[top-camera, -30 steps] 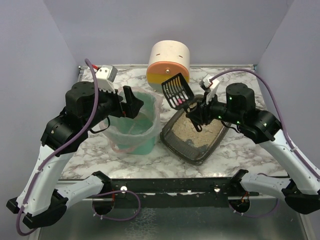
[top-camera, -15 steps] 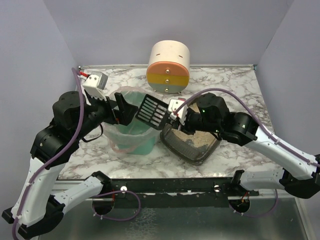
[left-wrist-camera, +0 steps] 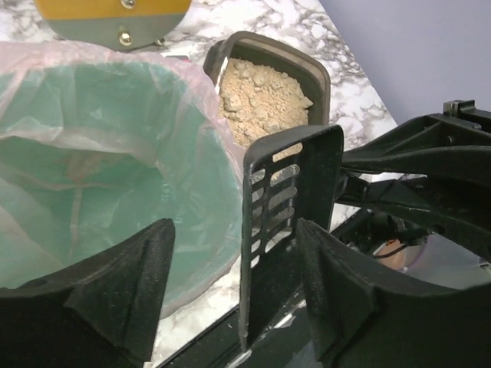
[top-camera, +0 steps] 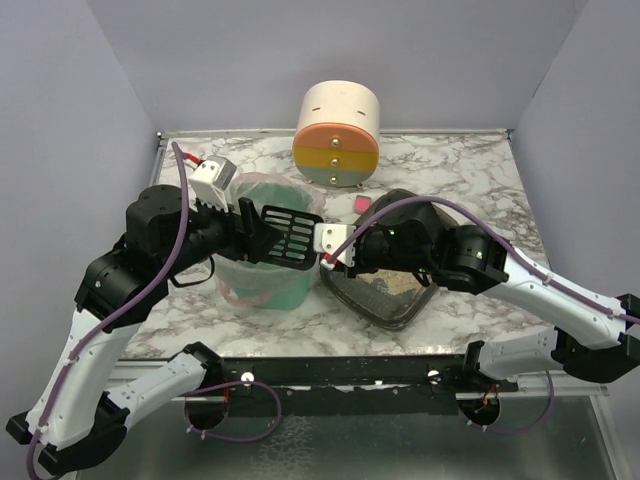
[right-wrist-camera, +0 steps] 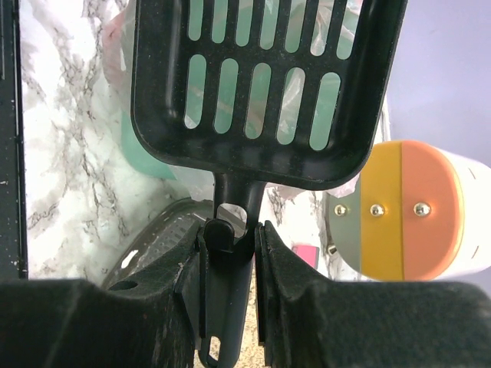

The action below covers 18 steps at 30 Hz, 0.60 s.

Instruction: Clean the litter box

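My right gripper is pinching the handle at its hook. My left gripper should hold the scoop head while my right gripper takes the handle from its end point(right-wrist-camera: 222, 345).
The litter box point(top-camera: 375, 303) is a dark grey tray of beige litter, largely covered by my right arm; in the left wrist view the litter box point(left-wrist-camera: 317, 75) lies beyond the bin. My right gripper point(top-camera: 322, 258) point(right-wrist-camera: 242, 247) is shut on the handle of a black slotted scoop point(top-camera: 293, 232) point(right-wrist-camera: 261, 84). The scoop head stands on edge over the right rim of the green bin point(top-camera: 262, 278). My left gripper point(top-camera: 266, 230) point(left-wrist-camera: 234, 299) is open, and the scoop point(left-wrist-camera: 288, 195) stands between its fingers, nearer the right one. The scoop looks empty.
The green bin point(left-wrist-camera: 100, 153) has a clear bag liner. A cream, orange and yellow cylinder point(top-camera: 337, 135) point(right-wrist-camera: 406, 211) stands at the back. A small pink object point(top-camera: 362, 203) point(right-wrist-camera: 307, 254) lies on the marble table point(top-camera: 470, 170) behind the litter box. Purple walls close in both sides.
My right arm has swung the scoop left, from above the litter box to the bin's rim. My left gripper has come round the scoop head and its jaws have narrowed.
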Each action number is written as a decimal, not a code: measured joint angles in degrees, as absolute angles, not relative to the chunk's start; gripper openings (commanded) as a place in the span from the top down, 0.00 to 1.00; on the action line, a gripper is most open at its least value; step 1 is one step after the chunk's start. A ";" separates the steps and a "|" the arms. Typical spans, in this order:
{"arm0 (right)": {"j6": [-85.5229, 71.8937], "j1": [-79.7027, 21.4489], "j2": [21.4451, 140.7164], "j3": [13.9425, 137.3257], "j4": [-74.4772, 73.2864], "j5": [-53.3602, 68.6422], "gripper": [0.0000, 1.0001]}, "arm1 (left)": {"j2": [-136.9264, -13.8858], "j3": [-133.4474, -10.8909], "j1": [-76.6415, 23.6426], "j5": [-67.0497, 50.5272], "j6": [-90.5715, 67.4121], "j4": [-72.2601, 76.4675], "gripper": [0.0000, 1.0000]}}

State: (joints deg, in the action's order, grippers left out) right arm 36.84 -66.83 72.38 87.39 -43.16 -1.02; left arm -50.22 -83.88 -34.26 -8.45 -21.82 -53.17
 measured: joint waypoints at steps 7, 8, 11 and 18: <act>36.99 -67.13 71.83 86.96 -43.24 -2.52 1.00 | -50.92 -83.59 -34.26 -10.07 -21.39 -53.67 0.61; 36.95 -67.13 71.53 86.63 -43.24 -2.55 1.00 | -50.96 -83.59 -34.26 -10.11 -21.26 -53.76 0.65; 36.77 -67.13 70.52 85.69 -43.24 -2.55 1.00 | -51.24 -83.59 -34.26 -10.57 -20.97 -53.95 0.78; 35.48 -67.13 69.95 85.21 -43.31 -2.55 0.98 | -52.42 -83.46 -34.37 -12.21 -20.53 -54.00 1.00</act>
